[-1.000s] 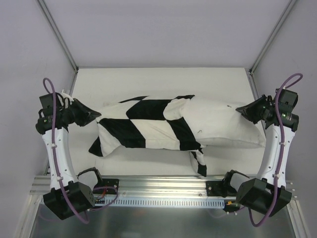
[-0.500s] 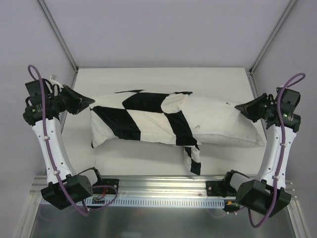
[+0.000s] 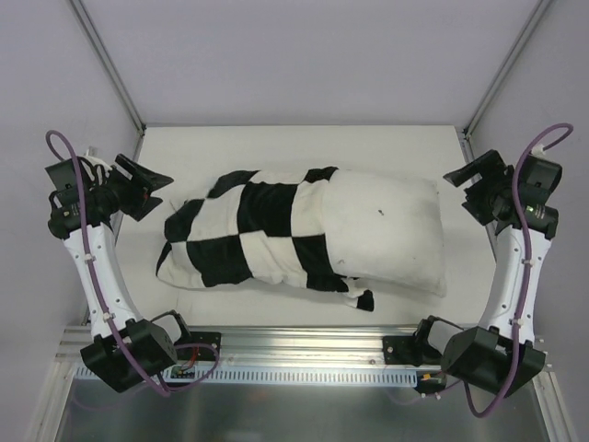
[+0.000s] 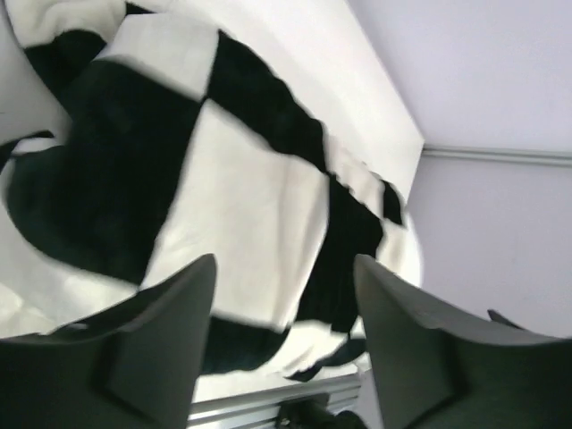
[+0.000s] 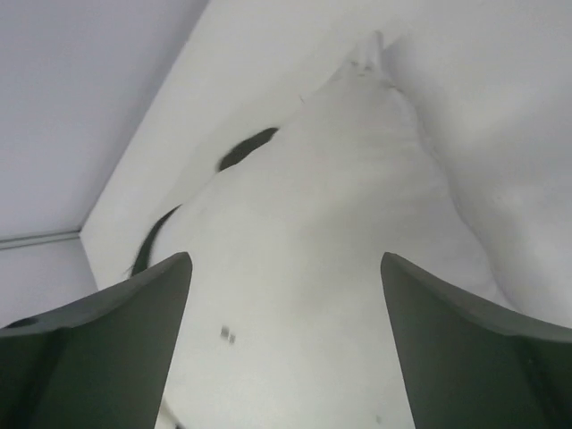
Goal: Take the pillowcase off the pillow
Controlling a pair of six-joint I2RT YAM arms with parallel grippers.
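Observation:
My right gripper closes next on the bare end point(image 3: 412, 230) point(image 5: 315, 380) of the white pillow, halfway between its far and near edges.
The white pillow point(image 3: 391, 230) lies across the table, its right half bare. The black-and-white checkered pillowcase point(image 3: 248, 235) covers its left half, bunched, with a loose flap point(image 3: 363, 299) at the front. My left gripper point(image 3: 158, 191) hovers open just left of the pillowcase, holding nothing. In the left wrist view the pillowcase point(image 4: 241, 197) fills the left and middle beyond the gripper point(image 4: 282, 268), with the white table and a pale wall at the upper right. My right gripper point(image 3: 458, 193) stands open just off the pillow's right end. The right wrist view shows the pillow point(image 5: 313, 268) beyond the empty gripper point(image 5: 286, 259), with a dark strip of pillowcase point(image 5: 246, 147) farther off.
The white table point(image 3: 276, 147) is boxed in by pale walls at the back and both sides. An aluminium rail point(image 3: 304, 345) with both arm bases runs along the near edge. Slanted frame posts point(image 3: 110, 64) rise at the back corners.
Both grippers were shut, stretching the bundle from its two ends; both have opened and let go. The pillow and pillowcase have dropped and bunched toward the middle.

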